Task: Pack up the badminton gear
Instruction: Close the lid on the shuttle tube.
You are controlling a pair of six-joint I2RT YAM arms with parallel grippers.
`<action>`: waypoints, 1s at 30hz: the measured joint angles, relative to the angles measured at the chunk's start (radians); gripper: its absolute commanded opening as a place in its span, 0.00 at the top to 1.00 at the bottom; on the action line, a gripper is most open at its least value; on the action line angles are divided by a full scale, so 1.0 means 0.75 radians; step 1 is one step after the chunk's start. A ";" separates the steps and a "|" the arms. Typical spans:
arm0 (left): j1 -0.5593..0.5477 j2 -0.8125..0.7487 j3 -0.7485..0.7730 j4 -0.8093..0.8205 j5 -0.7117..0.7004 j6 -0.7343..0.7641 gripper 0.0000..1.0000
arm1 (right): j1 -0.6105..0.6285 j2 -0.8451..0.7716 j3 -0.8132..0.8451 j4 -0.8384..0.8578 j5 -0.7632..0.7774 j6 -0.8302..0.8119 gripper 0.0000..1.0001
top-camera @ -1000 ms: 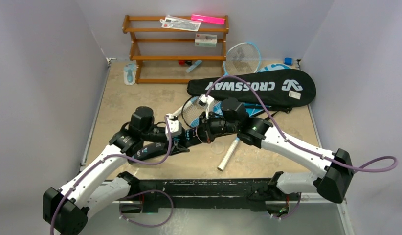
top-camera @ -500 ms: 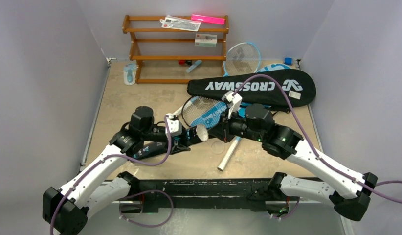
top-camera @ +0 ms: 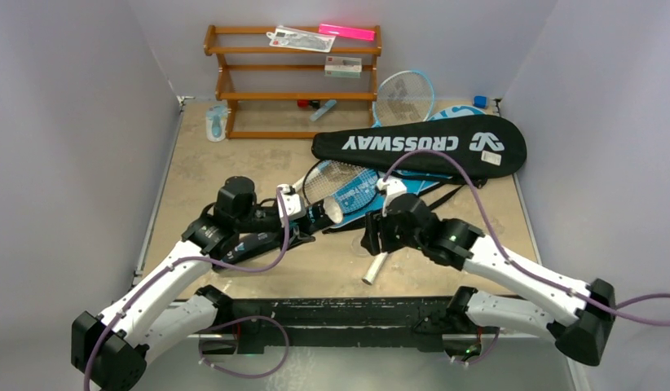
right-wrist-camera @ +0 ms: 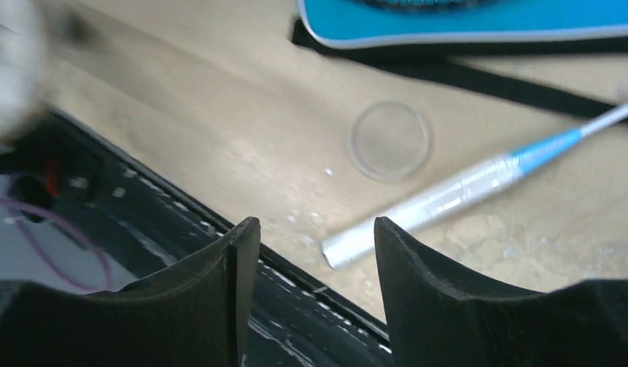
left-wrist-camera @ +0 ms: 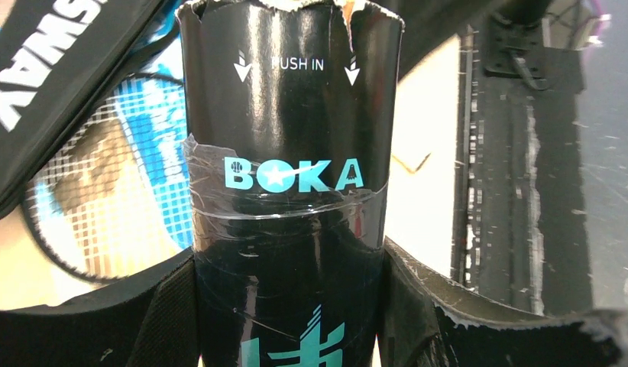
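Observation:
The clear round lid is next for my right gripper, which should go there and close on the lid's rim [top-camera: 370, 252] [right-wrist-camera: 428, 142] beside the white and blue racket handle.
My left gripper [top-camera: 294, 224] [left-wrist-camera: 289, 260] is shut on the long black tube [top-camera: 322, 218] [left-wrist-camera: 288, 153], printed "BOKA". It holds the tube off the table with the white mouth pointing right. My right gripper [top-camera: 369, 236] [right-wrist-camera: 315, 229] is open and holds nothing. It hovers near the table's front edge over a white and blue racket handle [top-camera: 379, 262] [right-wrist-camera: 448, 199] and a clear round lid [right-wrist-camera: 390, 140]. A black racket head [top-camera: 336, 183] lies on the blue cover [top-camera: 358, 197] [right-wrist-camera: 464, 19]. Behind them lies the black CROSSWAY cover [top-camera: 421, 144]. A light-blue racket [top-camera: 403, 96] leans at the back.
At the back stands the brown wooden rack [top-camera: 295, 81], with a pink bar [top-camera: 346, 32] and clear packets on it. A small blue and white item [top-camera: 217, 122] lies to its left. The black base rail [top-camera: 340, 311] runs along the near edge. Grey walls close in both sides.
My right gripper was shut at the tube's mouth. It pulled away to the right, then came toward the near edge over the racket handle, and its jaws opened. The left arm barely moved.

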 measured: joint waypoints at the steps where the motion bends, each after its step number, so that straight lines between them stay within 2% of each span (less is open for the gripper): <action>1: 0.003 -0.001 0.001 0.000 -0.033 0.000 0.53 | 0.000 0.028 -0.034 0.003 0.005 0.011 0.40; 3: 0.010 -0.003 0.001 -0.002 -0.094 -0.001 0.53 | 0.000 0.107 -0.089 0.009 0.020 0.025 0.43; 5: 0.018 -0.014 0.000 -0.003 -0.141 -0.001 0.53 | 0.000 0.213 -0.112 0.013 0.043 0.039 0.50; 10: 0.022 -0.050 0.000 -0.003 -0.228 -0.001 0.53 | -0.057 0.406 -0.086 0.040 0.074 0.058 0.62; 18: 0.024 -0.053 0.000 -0.004 -0.269 0.000 0.53 | -0.237 0.591 -0.074 0.160 0.051 0.034 0.62; 30: 0.024 -0.053 0.000 -0.005 -0.272 0.000 0.53 | -0.249 0.800 -0.024 0.253 -0.030 -0.012 0.69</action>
